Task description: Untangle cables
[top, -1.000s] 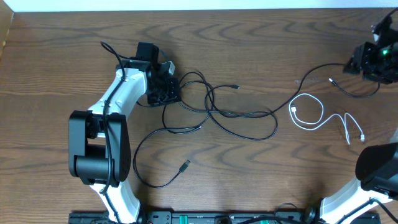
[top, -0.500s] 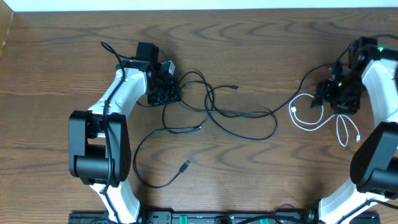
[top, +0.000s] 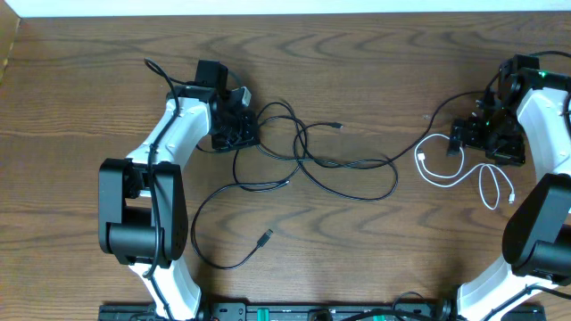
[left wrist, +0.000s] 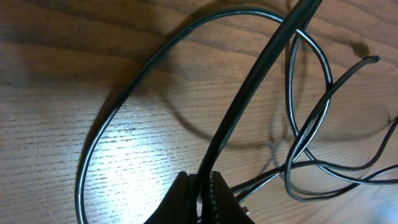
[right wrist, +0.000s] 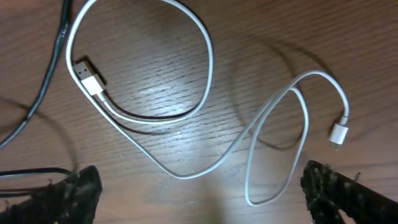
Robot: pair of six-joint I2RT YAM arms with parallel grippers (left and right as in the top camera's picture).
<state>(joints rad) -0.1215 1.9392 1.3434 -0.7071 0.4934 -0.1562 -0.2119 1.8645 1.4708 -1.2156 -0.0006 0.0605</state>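
I need to close my right gripper on the middle of the white cable [top: 467,175] [right wrist: 236,143], between the cable's wide loop and its narrow loop.
Several long black cables [top: 343,165] lie looped over one another at the table's middle, one plug end [top: 266,236] near the front pointing toward the back right. My left gripper [top: 234,132] stands at the tangle's left edge. In the left wrist view it [left wrist: 200,178] is shut on a black cable [left wrist: 249,93] that runs up and to the right. The white cable [top: 443,166] lies curled at the right. My right gripper [top: 482,138] hovers over it. In the right wrist view it [right wrist: 200,180] is wide open, the white cable [right wrist: 205,158] between its fingers and untouched.
A black cable [top: 446,107] arcs from the tangle toward the right gripper. The left arm's base [top: 218,311] and the right arm's base [top: 540,241] stand near the front edge. The table's far edge [top: 285,15] meets a white surface.
My right arm has swung in from the far right corner to above the white cable, and its jaws have opened wider. The left arm and its cable have not moved.
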